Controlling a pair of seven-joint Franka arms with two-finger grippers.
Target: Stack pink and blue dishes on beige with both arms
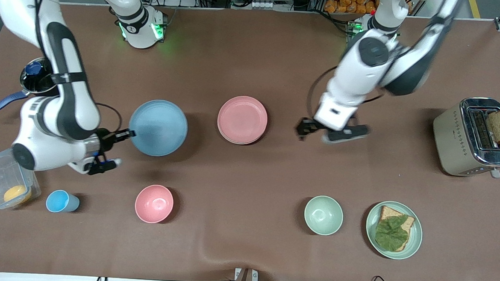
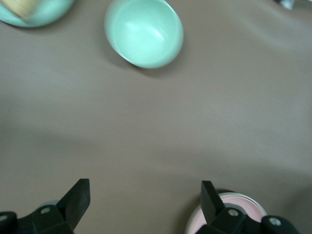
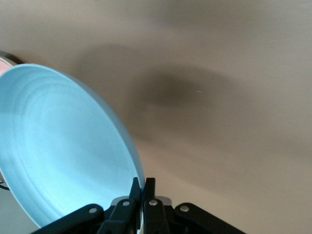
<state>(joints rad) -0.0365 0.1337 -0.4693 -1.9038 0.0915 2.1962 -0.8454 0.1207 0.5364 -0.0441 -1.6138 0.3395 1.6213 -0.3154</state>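
Observation:
The robot's right gripper should release the light blue plate squarely on top of the pale pink plate (image 1: 242,120) in the middle of the table. The light blue plate now hangs tilted above the table.
The light blue plate (image 1: 158,127) hangs tilted above the table toward the right arm's end, casting a shadow. My right gripper (image 1: 127,133) (image 3: 144,184) is shut on its rim (image 3: 131,146). The pale pink plate (image 1: 242,119) (image 2: 243,204) lies at mid-table on the cream-beige plate, of which only a pale rim (image 2: 193,225) peeks out beneath. My left gripper (image 1: 325,133) (image 2: 145,189) hovers open over bare table beside the pink plate, toward the left arm's end, with nothing between its fingers.
Along the table's near edge stand a blue cup (image 1: 60,201), a deep pink bowl (image 1: 154,203), a green bowl (image 1: 323,215) (image 2: 144,31) and a green plate with a sandwich (image 1: 394,230). A toaster (image 1: 475,136) holds bread; a clear container (image 1: 6,184) and pot (image 1: 37,78) are by the right arm.

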